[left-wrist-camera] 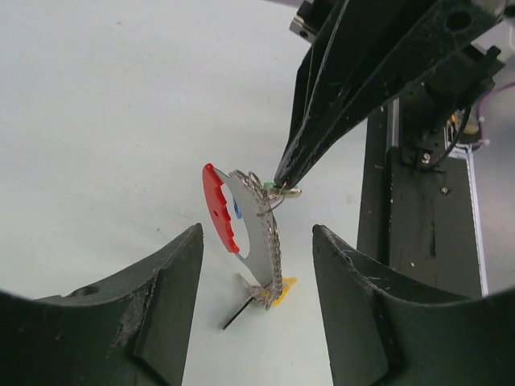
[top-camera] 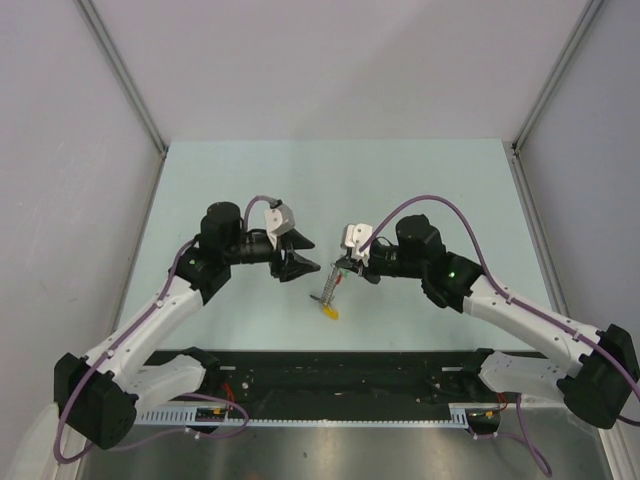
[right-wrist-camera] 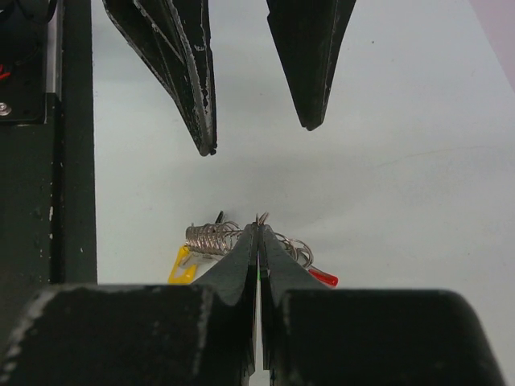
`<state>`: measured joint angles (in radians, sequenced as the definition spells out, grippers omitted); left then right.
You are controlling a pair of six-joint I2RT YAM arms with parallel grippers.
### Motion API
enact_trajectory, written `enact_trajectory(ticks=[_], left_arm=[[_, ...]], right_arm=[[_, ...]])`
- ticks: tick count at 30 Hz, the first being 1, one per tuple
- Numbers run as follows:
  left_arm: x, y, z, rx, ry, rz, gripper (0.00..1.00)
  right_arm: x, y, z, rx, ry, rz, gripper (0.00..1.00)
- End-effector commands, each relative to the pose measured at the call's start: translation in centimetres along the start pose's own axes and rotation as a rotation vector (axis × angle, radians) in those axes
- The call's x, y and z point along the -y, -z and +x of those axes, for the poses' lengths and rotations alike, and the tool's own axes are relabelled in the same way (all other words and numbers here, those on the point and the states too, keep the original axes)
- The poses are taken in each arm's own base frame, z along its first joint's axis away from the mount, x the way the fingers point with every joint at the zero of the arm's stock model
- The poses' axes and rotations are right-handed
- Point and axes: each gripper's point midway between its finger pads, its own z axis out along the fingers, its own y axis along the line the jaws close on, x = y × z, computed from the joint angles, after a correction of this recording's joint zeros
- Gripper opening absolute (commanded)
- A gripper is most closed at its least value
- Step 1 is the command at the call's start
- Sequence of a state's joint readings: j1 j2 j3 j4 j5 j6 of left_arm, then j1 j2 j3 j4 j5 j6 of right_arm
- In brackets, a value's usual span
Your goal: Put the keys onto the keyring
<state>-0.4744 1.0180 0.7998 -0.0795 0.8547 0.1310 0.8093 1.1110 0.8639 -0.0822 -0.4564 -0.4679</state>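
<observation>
The keyring slants below my right gripper with its tag end loose, so next my left gripper closes on the upper wire loops (left-wrist-camera: 254, 185) to steady the keyring.
The keyring (left-wrist-camera: 256, 233) is a silvery-grey loop with a red curved segment (left-wrist-camera: 217, 205), a yellow tag (left-wrist-camera: 282, 291) and a black tag (left-wrist-camera: 238, 312). It hangs tilted from my right gripper, its tag end in the air above the table. My right gripper (top-camera: 343, 268) is shut on the green key (left-wrist-camera: 288, 190) at the keyring's upper wire loops. A green sliver shows between its fingers (right-wrist-camera: 241, 261). The blue key (left-wrist-camera: 236, 211) shows as a small blue spot against the keyring beside the red segment. My left gripper (left-wrist-camera: 256, 241) is open and empty, just short of the keyring. The top view shows the keyring (top-camera: 328, 295) between both grippers.
The pale green table (top-camera: 250, 180) is bounded by grey walls on the left, right and back. A black rail (top-camera: 340, 375) with the arm bases runs along the near edge. The left gripper's fingers (right-wrist-camera: 201, 88) hang opposite in the right wrist view.
</observation>
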Motion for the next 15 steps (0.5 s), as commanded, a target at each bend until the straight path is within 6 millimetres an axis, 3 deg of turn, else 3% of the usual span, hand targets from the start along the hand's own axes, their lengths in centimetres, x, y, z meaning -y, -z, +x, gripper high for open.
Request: enact_trajectory(ticks=[1,4,15], left_arm=[[1.0,0.2,-1.0,0.007,-0.083,0.073,0.61],[1.3,0.0,-0.7,0.008,-0.091,0.093,0.61],[3.2,-1.5,0.0,-0.047,-0.139,0.241,0.45]], right_arm=[[0.6,0.6,-3.9,0.087,0.055,-0.017,0.0],[0.3,0.6,-4.4,0.099,0.06,-0.034,0.0],[-0.6,0.4,-5.4,0.123,0.069,-0.076,0.0]])
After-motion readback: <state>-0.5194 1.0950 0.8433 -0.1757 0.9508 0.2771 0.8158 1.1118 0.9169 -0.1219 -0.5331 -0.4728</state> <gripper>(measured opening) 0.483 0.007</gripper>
